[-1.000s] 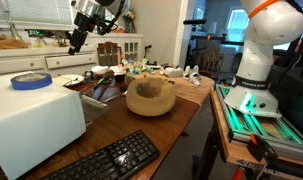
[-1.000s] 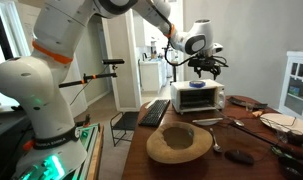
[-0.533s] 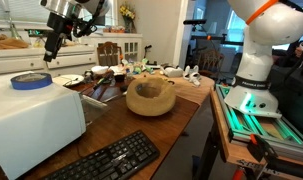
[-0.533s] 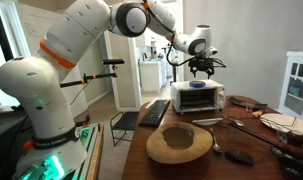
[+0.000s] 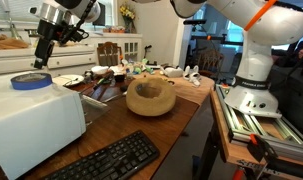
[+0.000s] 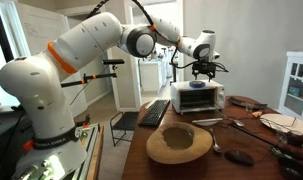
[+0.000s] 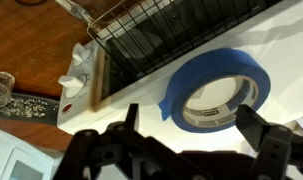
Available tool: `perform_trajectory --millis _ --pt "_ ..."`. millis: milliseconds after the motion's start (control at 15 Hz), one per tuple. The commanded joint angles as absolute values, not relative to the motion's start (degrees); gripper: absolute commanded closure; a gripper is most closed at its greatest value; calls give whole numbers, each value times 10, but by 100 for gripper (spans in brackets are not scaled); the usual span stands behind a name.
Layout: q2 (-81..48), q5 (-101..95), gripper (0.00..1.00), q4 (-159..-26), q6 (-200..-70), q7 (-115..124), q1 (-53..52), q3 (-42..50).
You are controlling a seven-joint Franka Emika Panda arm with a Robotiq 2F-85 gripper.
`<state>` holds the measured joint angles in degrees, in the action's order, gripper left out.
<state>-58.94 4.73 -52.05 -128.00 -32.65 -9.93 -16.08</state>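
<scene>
The roll of blue tape is too wide for my open fingers, so next my gripper pinches the tape's near side (image 7: 177,103) with one finger inside the tape's hole.
A roll of blue tape (image 5: 31,81) lies flat on top of a white toaster oven (image 5: 31,125); it also shows in the wrist view (image 7: 223,91). My gripper (image 5: 38,58) hangs open just above the tape, a finger on each side of the roll in the wrist view (image 7: 191,132), not touching it. In an exterior view my gripper (image 6: 202,72) hovers over the same white oven (image 6: 200,97). The oven's dark rack and a knob (image 7: 75,78) show in the wrist view.
A straw hat (image 5: 150,97) sits mid-table, also in the other exterior view (image 6: 178,144). A black keyboard (image 5: 108,160) lies at the table's front edge. Utensils and small clutter (image 5: 103,85) lie behind the hat. White cabinets (image 5: 86,50) stand at the back.
My gripper has moved sideways over the oven toward the blue tape, and lower. Its fingers stay open.
</scene>
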Motion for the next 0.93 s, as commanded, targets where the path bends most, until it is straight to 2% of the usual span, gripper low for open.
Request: perform_trajectory --millis 0,67,133,200,333,667,733,800,867 --pt "-646 38 20 -425 -1225 -328 -119 -157" --pt "-654 40 24 -412 -1214 -327 -121 -157" --pt "-662 41 23 -399 -1208 -327 -124 -156" --pt "-668 42 43 -386 -1199 -327 -126 -155" --pt "-675 42 49 -376 -1194 -327 -126 -156" --pt "-687 42 93 -354 -1188 -325 -125 -155" --pt "-688 42 99 -351 -1187 -325 -125 -155" --pt "-690 42 100 -348 -1186 -326 -125 -155" --pt "-691 42 96 -347 -1186 -326 -125 -155"
